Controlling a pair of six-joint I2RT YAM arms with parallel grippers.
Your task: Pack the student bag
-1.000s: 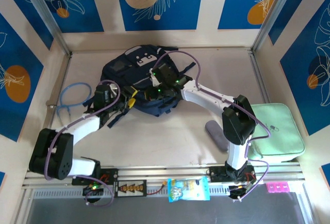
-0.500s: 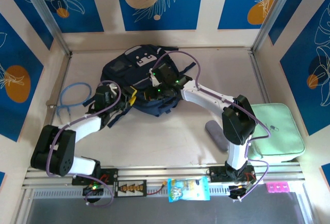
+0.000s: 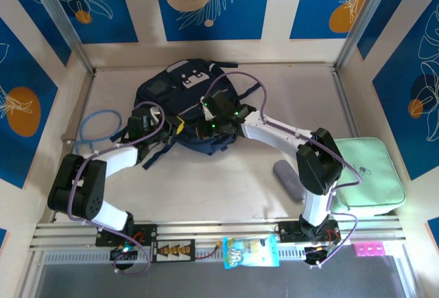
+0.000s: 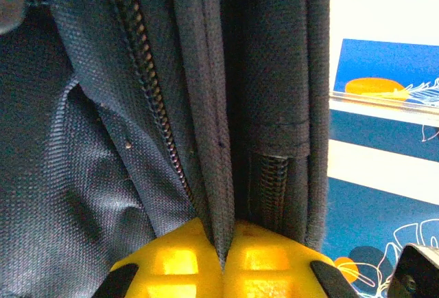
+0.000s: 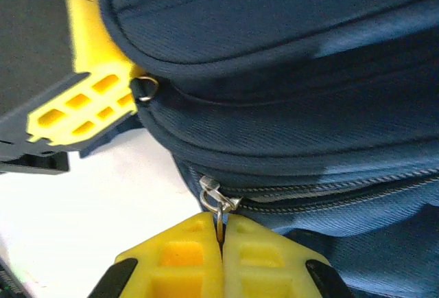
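My left gripper holds just a thin fold away from the zipper pull, so it should open and grab the bag's fabric (image 5: pixel 195 161) beside the zipper to keep it steady.
The student bag (image 3: pixel 180 95), dark navy with a grey-white patch near its top, lies at the back centre of the table. My left gripper (image 3: pixel 175 128) is at the bag's near-left edge. In the left wrist view it (image 4: pixel 223 257) is shut on a fold of the bag's fabric (image 4: pixel 206 106) beside a zipper. My right gripper (image 3: pixel 204 131) is at the bag's near edge. In the right wrist view it (image 5: pixel 219 236) is shut on the metal zipper pull ring (image 5: pixel 218 202) of the bag (image 5: pixel 288 51). A yellow finger of the left gripper (image 5: pixel 82 106) presses the bag nearby.
A flat mint-green zip case (image 3: pixel 367 174) lies at the right under the right arm's elbow, with a grey oblong object (image 3: pixel 287 178) beside it. A blue cable (image 3: pixel 96 130) is coiled at the left. A snack packet (image 3: pixel 251 251) and a pink item (image 3: pixel 369 248) rest on the front rail.
The left gripper has closed onto the bag's fabric edge and its arm has drawn in toward the bag. The right gripper has stayed shut on the zipper pull.
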